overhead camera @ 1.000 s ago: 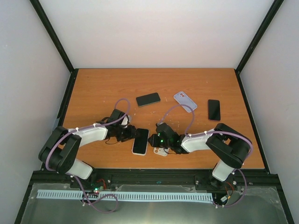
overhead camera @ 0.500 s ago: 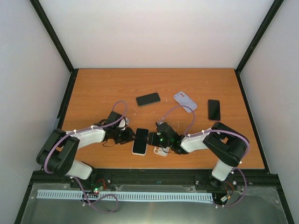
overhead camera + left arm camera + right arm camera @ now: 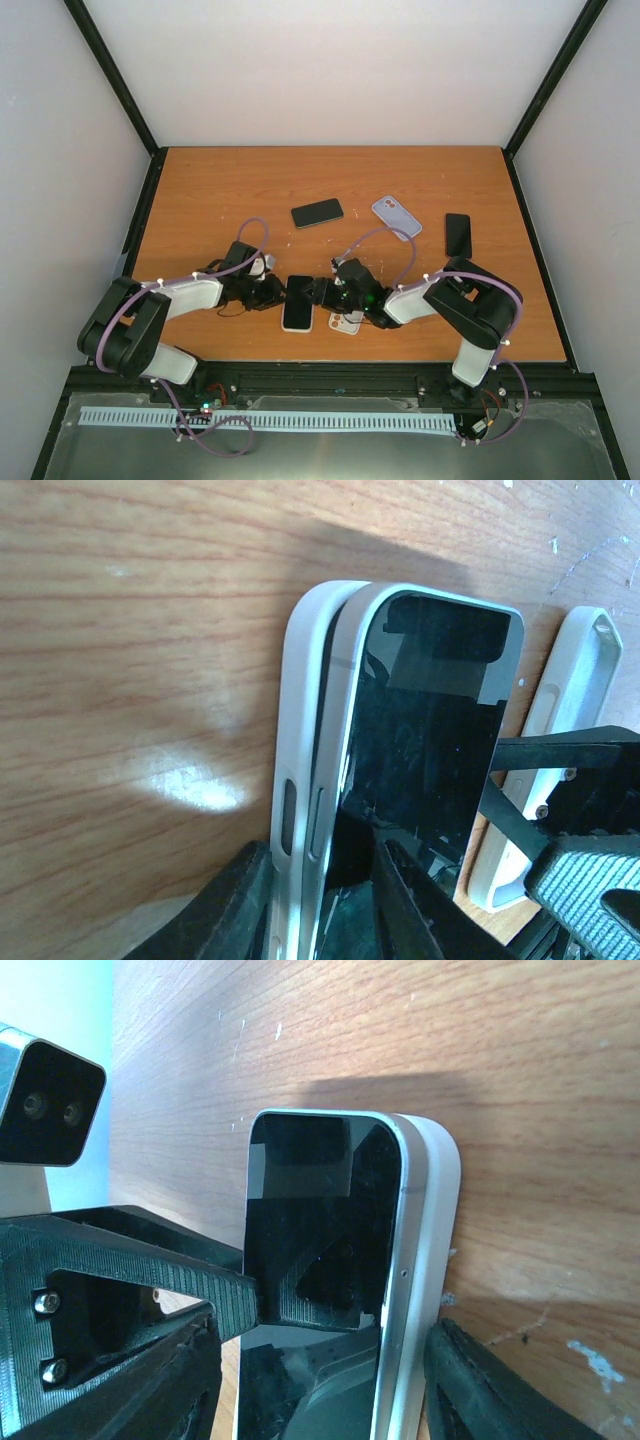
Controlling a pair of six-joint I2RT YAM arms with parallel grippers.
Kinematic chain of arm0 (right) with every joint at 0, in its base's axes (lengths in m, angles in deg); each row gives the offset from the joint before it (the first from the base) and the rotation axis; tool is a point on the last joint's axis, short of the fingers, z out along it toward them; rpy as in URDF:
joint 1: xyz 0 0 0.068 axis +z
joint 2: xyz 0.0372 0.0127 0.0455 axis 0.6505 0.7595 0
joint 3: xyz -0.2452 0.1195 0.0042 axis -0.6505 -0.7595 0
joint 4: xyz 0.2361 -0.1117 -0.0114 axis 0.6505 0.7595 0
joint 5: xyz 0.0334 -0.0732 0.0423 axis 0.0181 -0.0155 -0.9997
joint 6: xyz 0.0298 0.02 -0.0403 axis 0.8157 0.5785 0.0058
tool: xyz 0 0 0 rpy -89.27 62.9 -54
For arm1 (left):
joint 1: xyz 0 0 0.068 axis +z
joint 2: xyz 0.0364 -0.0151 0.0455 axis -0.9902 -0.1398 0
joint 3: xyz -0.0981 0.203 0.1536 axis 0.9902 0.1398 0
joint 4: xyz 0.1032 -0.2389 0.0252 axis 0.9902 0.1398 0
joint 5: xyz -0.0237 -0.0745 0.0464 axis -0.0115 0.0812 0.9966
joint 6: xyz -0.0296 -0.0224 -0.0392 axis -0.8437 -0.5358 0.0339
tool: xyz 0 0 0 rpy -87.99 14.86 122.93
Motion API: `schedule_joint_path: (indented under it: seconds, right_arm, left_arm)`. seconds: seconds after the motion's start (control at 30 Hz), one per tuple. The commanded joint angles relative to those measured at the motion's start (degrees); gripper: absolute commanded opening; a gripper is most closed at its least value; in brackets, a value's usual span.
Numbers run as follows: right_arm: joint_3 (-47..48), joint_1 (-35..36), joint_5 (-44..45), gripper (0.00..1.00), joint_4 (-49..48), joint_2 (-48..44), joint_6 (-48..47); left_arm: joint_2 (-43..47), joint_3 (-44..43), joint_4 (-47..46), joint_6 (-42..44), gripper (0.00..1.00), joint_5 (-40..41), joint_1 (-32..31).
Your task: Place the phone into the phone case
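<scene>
I need to open my left gripper and pinch wider over the phone's screen [image 3: 352, 848] to press the phone's edge in, as that edge stands above the side of the case.
A black-screened phone [image 3: 299, 291] lies half seated in a white phone case [image 3: 296, 320] at the near middle of the table. In the left wrist view the phone [image 3: 430, 710] sits tilted in the case [image 3: 300, 700], its left edge raised above the case wall. My left gripper [image 3: 315, 900] is shut on that edge, with one finger outside the case and one on the screen; it also shows in the top view [image 3: 279, 293]. My right gripper [image 3: 320, 1400] is part open and straddles the right edge of the phone [image 3: 320, 1190] and the case [image 3: 435, 1200]; it also shows in the top view [image 3: 319, 293].
A second white case [image 3: 345, 322] lies just right of the phone, under the right arm. Farther back lie a black phone [image 3: 317, 212], a lavender case [image 3: 396, 216] and another black phone [image 3: 458, 235]. Black frame posts stand at the table's corners.
My right gripper has moved left up to the phone, and the right arm has folded in. My left gripper has drawn slightly left and nearer. The phone has barely shifted.
</scene>
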Motion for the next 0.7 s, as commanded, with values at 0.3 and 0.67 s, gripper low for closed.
schedule_joint_path:
  seconds: [0.3, 0.67]
  right_arm:
    - [1.6, 1.5, -10.0, 0.58, -13.4, -0.8, 3.7]
    - [1.2, 3.0, -11.7, 0.59, -23.2, 1.5, 6.1]
  left_arm:
    - [3.6, 1.5, 3.2, -1.2, 0.4, 2.3, -0.3]
    - [4.3, 3.8, -0.9, -3.2, 0.42, -1.0, -0.4]
